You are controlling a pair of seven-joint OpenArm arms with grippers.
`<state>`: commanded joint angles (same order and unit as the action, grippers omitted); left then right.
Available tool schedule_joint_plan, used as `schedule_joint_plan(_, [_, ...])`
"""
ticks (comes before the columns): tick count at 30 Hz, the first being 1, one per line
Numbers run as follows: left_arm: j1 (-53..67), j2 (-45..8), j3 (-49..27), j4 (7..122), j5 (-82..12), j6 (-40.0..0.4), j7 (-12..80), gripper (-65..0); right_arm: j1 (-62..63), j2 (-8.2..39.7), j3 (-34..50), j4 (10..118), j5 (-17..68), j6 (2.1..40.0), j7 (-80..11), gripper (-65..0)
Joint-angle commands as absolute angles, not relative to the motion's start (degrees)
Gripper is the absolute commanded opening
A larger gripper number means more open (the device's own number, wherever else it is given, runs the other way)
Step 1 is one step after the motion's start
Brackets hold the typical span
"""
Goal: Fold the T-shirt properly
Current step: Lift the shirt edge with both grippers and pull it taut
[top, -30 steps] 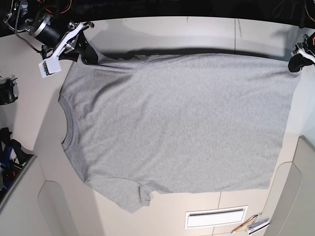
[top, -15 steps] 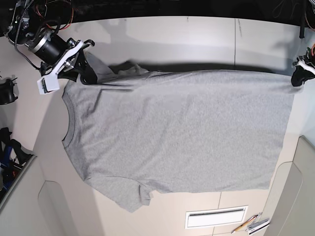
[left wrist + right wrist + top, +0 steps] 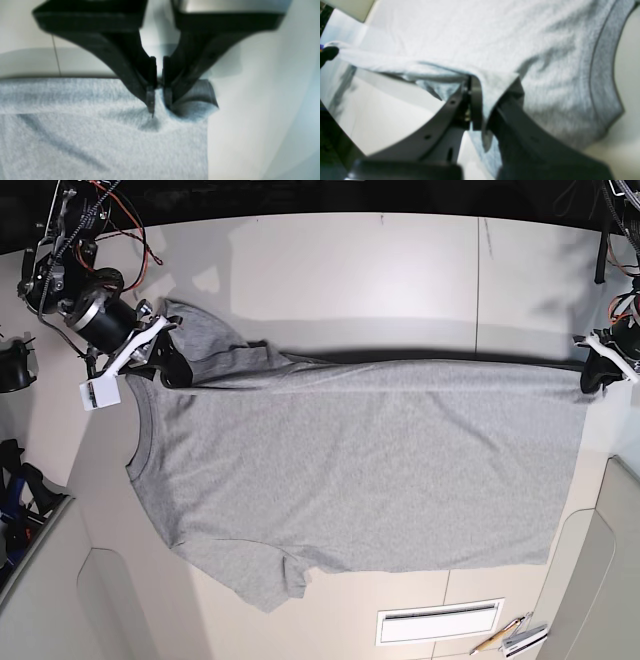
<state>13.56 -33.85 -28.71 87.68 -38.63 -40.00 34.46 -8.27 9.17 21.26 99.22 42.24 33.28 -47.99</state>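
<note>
My right gripper pinches shirt fabric inside the T-shirt's shoulder edge, far sleeve trailing, so it should open and take the shoulder's edge [image 3: 172, 312] before pulling.
The heather-grey T-shirt [image 3: 360, 465] lies spread on the table, plain side up, collar [image 3: 137, 430] to the left and hem to the right. Its far edge is lifted off the table and folded toward the near side. My right gripper [image 3: 172, 370] is shut on the shoulder fabric [image 3: 492, 85] beside the far sleeve [image 3: 205, 332], which trails behind it. My left gripper [image 3: 592, 378] is shut on the far hem corner [image 3: 192, 110]; its fingertips [image 3: 150, 100] pinch a pucker of cloth.
A white vent slot [image 3: 438, 621] and a few pencils [image 3: 510, 635] lie near the front edge. Raised beige panels [image 3: 610, 570] stand at the right and front left. Dark equipment [image 3: 15, 365] sits at the left edge.
Both grippers have pulled the shirt's far edge toward the near side, narrowing the spread cloth. The far sleeve now shows behind the right gripper.
</note>
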Motion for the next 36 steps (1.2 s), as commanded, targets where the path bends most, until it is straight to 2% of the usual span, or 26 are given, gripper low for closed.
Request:
schedule_joint_plan(6, [8.2, -33.8, -20.7, 81.8, -33.8, -40.0, 30.8, -65.0, -4.0, 9.1, 21.3, 91.0, 42.5, 33.3, -48.0, -65.0])
schedule_joint_plan(8, [5.2, -33.8, -19.6, 78.2, -32.5, -37.4, 29.2, -65.0, -3.0, 9.2, 21.3, 89.7, 42.4, 33.3, -47.9, -65.0])
schedule_joint_plan(9, [3.6, -33.8, -19.6, 76.6, -32.5, -36.6, 29.1, -65.0, -2.8, 9.2, 21.3, 89.4, 42.4, 33.3, -47.9, -58.0])
schedule_joint_plan(11, [0.9, -33.8, -19.6, 74.0, -32.5, -36.7, 29.1, -58.4, -2.5, 9.2, 21.3, 89.2, 42.4, 33.3, -47.7, -43.7])
schedule_joint_plan(12, [0.1, -33.8, -19.6, 73.1, -32.5, -36.7, 29.1, -54.0, -2.5, 9.1, 21.3, 89.2, 42.4, 33.3, -47.5, -39.2])
schedule_joint_plan(13, [-0.4, -33.8, -19.6, 72.4, -32.5, -36.7, 29.1, -49.4, -2.5, 9.1, 21.3, 89.2, 42.4, 33.3, -47.4, -36.6])
schedule_joint_plan(16, [-0.6, -33.8, -19.6, 71.2, -32.5, -36.7, 29.2, -34.1, -2.4, 9.0, 21.3, 89.3, 42.4, 33.3, -47.4, -36.3])
schedule_joint_plan(17, [-0.6, -33.8, -19.6, 71.2, -32.6, -36.7, 29.6, -31.7, -2.3, 8.8, 21.3, 89.3, 42.5, 33.3, -47.4, -36.3])
schedule_joint_plan(21, [-0.6, -33.8, -19.6, 71.2, -32.6, -36.4, 31.3, -31.4, -2.3, 8.8, 22.6, 90.3, 43.2, 33.2, -49.1, -36.3])
schedule_joint_plan(23, [-0.6, -33.8, -20.3, 71.2, -34.3, -35.1, 35.3, -31.4, -2.4, 8.7, 25.8, 91.8, 44.9, 33.3, -51.2, -36.3])
schedule_joint_plan(26, [-0.6, -33.8, -23.9, 71.2, -38.5, -35.2, 39.5, -31.4, -2.4, 8.7, 32.3, 93.2, 45.8, 33.3, -52.8, -36.3])
schedule_joint_plan(29, [-0.6, -33.9, -29.5, 71.2, -44.0, -35.8, 41.5, -23.4, -2.9, 8.9, 36.2, 93.2, 45.6, 33.3, -52.8, -36.3])
schedule_joint_plan(30, [-0.6, -33.8, -30.7, 71.2, -45.2, -35.8, 42.3, -22.3, -3.5, 9.0, 36.9, 93.2, 45.4, 33.3, -52.6, -33.8])
schedule_joint_plan(33, [0.3, -33.8, -31.5, 71.2, -45.6, -35.8, 42.7, -22.2, -5.5, 10.0, 37.2, 93.1, 44.8, 33.2, -52.5, -19.6])
schedule_joint_plan(36, [2.1, -33.8, -31.5, 71.2, -45.6, -35.8, 42.7, -22.2, -8.0, 10.3, 37.1, 93.1, 44.8, 33.2, -52.4, -19.5])
